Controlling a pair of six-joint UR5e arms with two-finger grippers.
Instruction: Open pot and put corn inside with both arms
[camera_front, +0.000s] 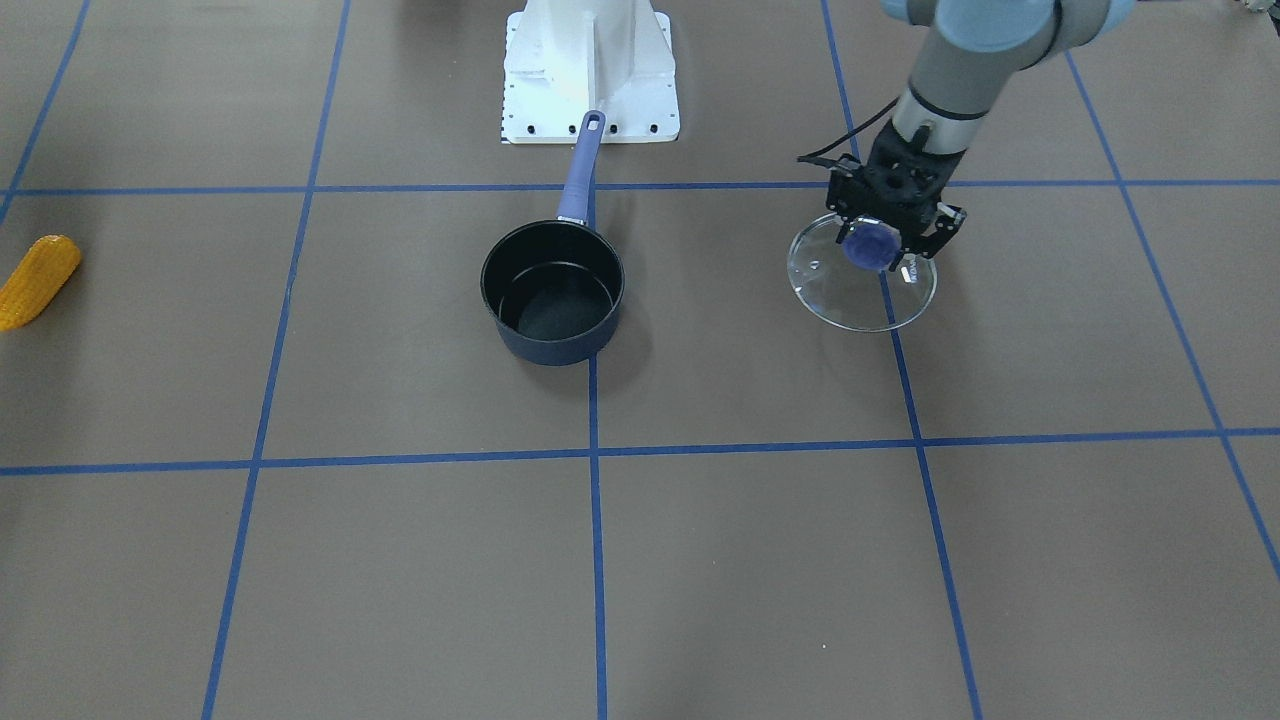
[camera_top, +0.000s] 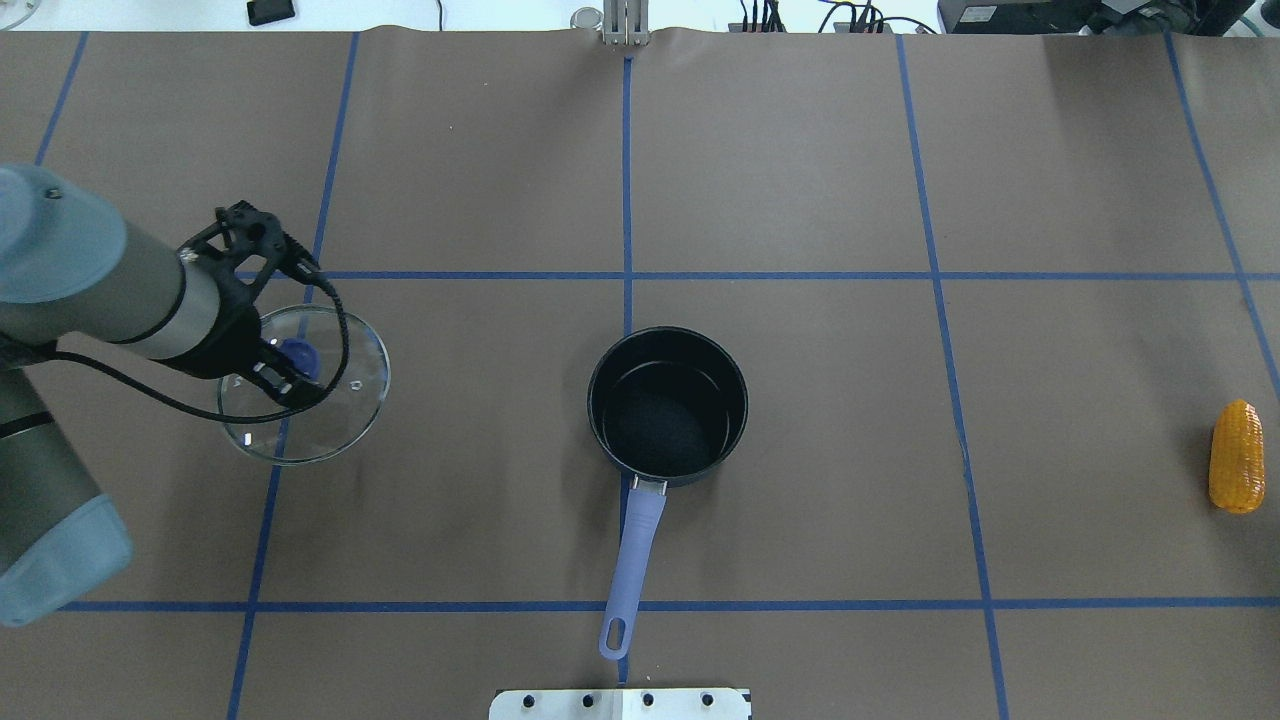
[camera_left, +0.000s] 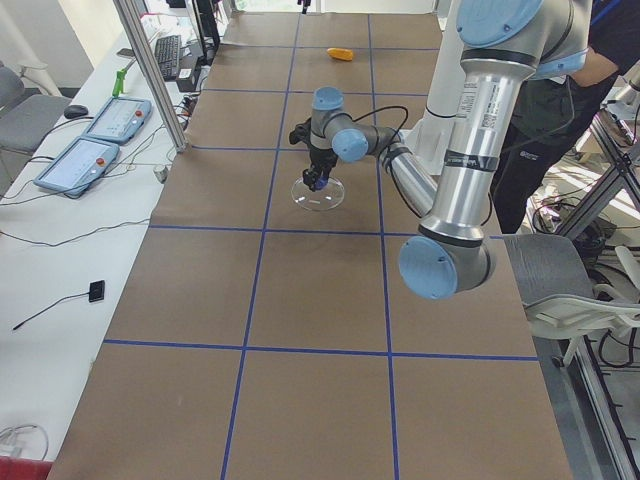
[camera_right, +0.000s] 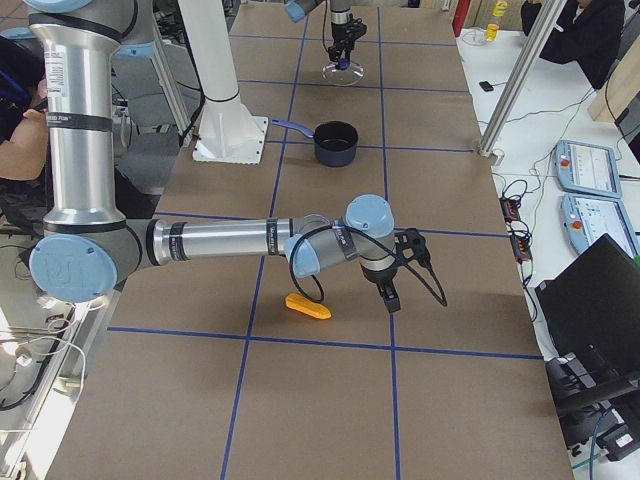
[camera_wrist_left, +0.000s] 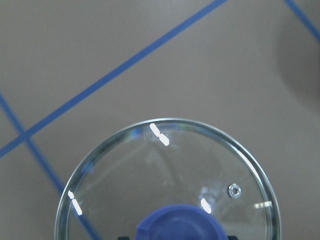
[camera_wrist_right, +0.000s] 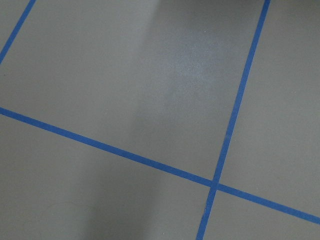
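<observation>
The corn has to go into the open dark blue pot. So next my right gripper closes on the middle of the corn (camera_front: 37, 283).
The dark blue pot (camera_top: 667, 405) stands open at the table's middle, its handle (camera_top: 635, 560) pointing toward the robot base. My left gripper (camera_top: 290, 365) is shut on the blue knob of the glass lid (camera_top: 320, 420), low over the table far left of the pot; the lid also shows in the front view (camera_front: 850, 300) and the left wrist view (camera_wrist_left: 165, 175). The corn (camera_top: 1237, 457) lies at the far right edge. My right gripper (camera_right: 388, 297) hangs just beside the corn (camera_right: 308, 306), apart from it; I cannot tell if it is open or shut.
The white pedestal base (camera_front: 590, 70) stands behind the pot handle. Blue tape lines grid the brown table. Teach pendants (camera_left: 100, 130) and a post (camera_left: 150, 80) stand beyond the far table edge. A person (camera_left: 560, 110) stands behind the robot.
</observation>
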